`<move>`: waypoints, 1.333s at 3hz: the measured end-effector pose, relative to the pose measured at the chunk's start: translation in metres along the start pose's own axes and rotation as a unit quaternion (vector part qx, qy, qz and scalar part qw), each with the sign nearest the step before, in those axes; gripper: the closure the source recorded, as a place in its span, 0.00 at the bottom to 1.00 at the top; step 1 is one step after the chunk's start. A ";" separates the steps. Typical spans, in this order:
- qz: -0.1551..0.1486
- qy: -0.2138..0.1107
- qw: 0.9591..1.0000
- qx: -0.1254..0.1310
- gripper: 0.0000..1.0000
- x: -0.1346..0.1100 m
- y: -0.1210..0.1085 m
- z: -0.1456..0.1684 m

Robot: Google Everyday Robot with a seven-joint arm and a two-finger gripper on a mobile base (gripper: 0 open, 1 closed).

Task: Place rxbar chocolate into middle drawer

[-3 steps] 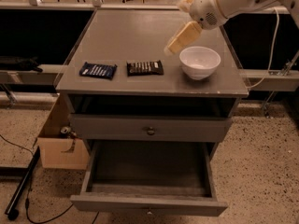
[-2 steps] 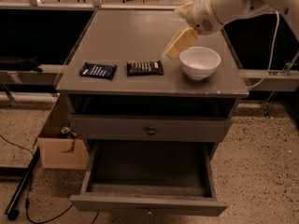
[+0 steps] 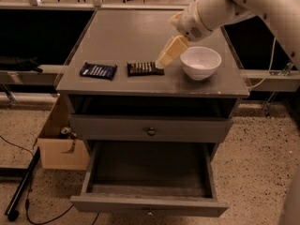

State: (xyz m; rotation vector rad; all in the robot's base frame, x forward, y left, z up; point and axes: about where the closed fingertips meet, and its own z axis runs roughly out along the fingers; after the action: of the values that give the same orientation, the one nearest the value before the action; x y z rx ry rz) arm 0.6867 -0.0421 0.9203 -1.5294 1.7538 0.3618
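Note:
The robot's gripper should next move from the end beside the white bowl to the middle of the rxbar chocolate (image 3: 147, 68) and close there.
The rxbar chocolate (image 3: 144, 68), a dark flat bar with pale lettering, lies on the grey cabinet top (image 3: 131, 32) near the front, at the middle. My gripper (image 3: 162, 63) comes down from the upper right on the white arm. Its cream tip is just above the bar's right end. The middle drawer (image 3: 149, 204) is pulled out wide below, with a dark floor and nothing in it.
A blue-wrapped bar (image 3: 98, 71) lies left of the rxbar. A white bowl (image 3: 200, 62) stands right of the gripper. A shut drawer front with a round knob (image 3: 151, 131) sits above the open drawer. A cardboard box (image 3: 61, 149) and cables are on the floor at left.
My gripper has moved left and down, from beside the bowl's far rim to the right end of the rxbar chocolate. The bars, bowl and drawer have not moved.

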 end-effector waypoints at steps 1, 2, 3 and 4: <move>-0.006 0.021 1.000 -0.008 0.00 -0.001 -0.011 0.018; -0.006 0.032 0.999 -0.019 0.00 0.003 -0.012 0.033; -0.006 0.032 0.999 -0.020 0.00 0.003 -0.012 0.033; 0.002 0.029 0.998 -0.059 0.00 0.014 0.013 0.061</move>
State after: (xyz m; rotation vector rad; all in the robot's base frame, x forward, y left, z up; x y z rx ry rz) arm 0.6961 -0.0091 0.8662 -1.6344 1.8074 0.4324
